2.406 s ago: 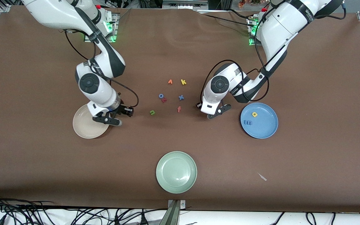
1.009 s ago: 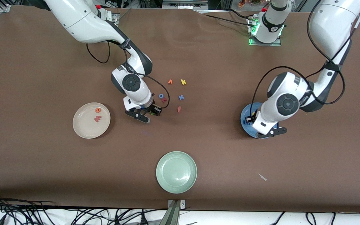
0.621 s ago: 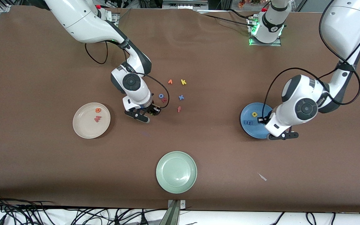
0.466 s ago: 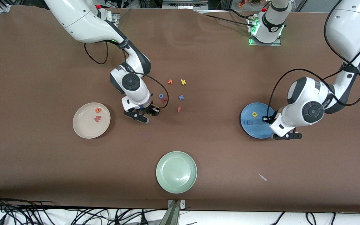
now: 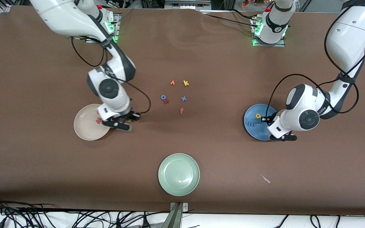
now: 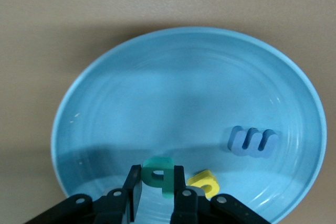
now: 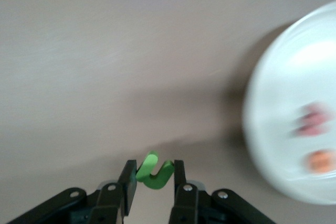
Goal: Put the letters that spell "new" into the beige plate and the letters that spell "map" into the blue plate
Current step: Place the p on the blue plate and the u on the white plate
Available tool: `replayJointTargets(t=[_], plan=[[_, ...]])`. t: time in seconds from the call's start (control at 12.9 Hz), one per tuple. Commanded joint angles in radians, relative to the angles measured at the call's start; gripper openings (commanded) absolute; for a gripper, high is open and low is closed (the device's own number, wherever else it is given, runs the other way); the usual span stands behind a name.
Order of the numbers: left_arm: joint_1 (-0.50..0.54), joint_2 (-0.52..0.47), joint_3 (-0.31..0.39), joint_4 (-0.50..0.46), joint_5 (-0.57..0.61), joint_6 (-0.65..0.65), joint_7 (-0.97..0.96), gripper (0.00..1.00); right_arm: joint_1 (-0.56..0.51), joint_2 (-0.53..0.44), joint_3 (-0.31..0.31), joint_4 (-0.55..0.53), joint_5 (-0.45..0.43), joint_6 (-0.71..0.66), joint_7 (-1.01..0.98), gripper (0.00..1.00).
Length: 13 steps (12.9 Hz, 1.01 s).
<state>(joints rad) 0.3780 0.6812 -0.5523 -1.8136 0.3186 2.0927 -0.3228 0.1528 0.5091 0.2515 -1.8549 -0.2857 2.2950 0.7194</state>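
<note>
The right gripper should set the green "n" in the beige plate (image 5: 84, 118), toward the rim farthest from the loose letters.
My right gripper (image 5: 128, 120) is shut on the green "n" (image 7: 154, 174) and hangs over the brown table just beside the beige plate (image 5: 84, 129). In that plate lie the pinkish-red "w" (image 7: 313, 119) and the orange "e" (image 7: 320, 161); in the front view my right hand partly covers them. My left gripper (image 5: 265, 120) is shut on the teal "p" (image 6: 159, 174) and hangs low over the blue plate (image 5: 255, 131). The blue "m" (image 5: 251, 124) and the yellow "a" (image 5: 258, 116) lie in the blue plate.
Loose letters lie mid-table: an orange one (image 5: 172, 83), yellow "k" (image 5: 186, 83), blue "o" (image 5: 163, 97) touching a red one (image 5: 166, 101), blue "x" (image 5: 183, 98), orange-red "f" (image 5: 181, 110). A pale green plate (image 5: 179, 174) sits nearest the front camera, and a small scrap (image 5: 265, 179) lies toward the left arm's end.
My right gripper closed on the green "n" near the loose letters and carried it to the beige plate's edge. My left arm swung the teal "p" over the blue plate.
</note>
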Motion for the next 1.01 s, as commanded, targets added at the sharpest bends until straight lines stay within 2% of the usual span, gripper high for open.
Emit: replayJointTargets(t=[0.0,0.08,0.39,0.47,0.62,0.7,0.78,0.93], plan=[[-0.004,-0.008,-0.009,0.023,0.019,0.001,0.033,0.78,-0.111,-0.101,0.009,-0.087,0.002,-0.051,-0.231,0.03],[-0.002,-0.015,-0.012,0.025,0.019,0.000,0.057,1.00,-0.143,-0.121,0.006,-0.113,0.002,-0.051,-0.294,0.03],[-0.004,-0.118,-0.044,0.043,0.014,-0.019,0.070,1.00,-0.159,-0.144,-0.113,-0.179,0.002,-0.034,-0.481,0.08],[-0.004,-0.147,-0.057,0.055,0.014,-0.028,0.070,1.00,-0.159,-0.144,-0.121,-0.190,0.002,-0.026,-0.489,0.09],[-0.004,-0.193,-0.081,0.112,0.017,-0.110,0.074,1.00,-0.159,-0.144,-0.121,-0.190,0.002,-0.020,-0.488,0.32],[0.005,-0.195,-0.121,0.152,0.016,-0.206,0.083,1.00,-0.160,-0.142,-0.121,-0.187,0.003,-0.020,-0.485,0.58],[0.009,-0.215,-0.148,0.193,0.019,-0.300,0.108,1.00,-0.159,-0.142,-0.121,-0.184,0.023,-0.020,-0.483,0.64],[0.005,-0.259,-0.155,0.262,0.001,-0.379,0.131,1.00,-0.159,-0.144,-0.121,-0.167,0.085,-0.026,-0.486,0.71]])
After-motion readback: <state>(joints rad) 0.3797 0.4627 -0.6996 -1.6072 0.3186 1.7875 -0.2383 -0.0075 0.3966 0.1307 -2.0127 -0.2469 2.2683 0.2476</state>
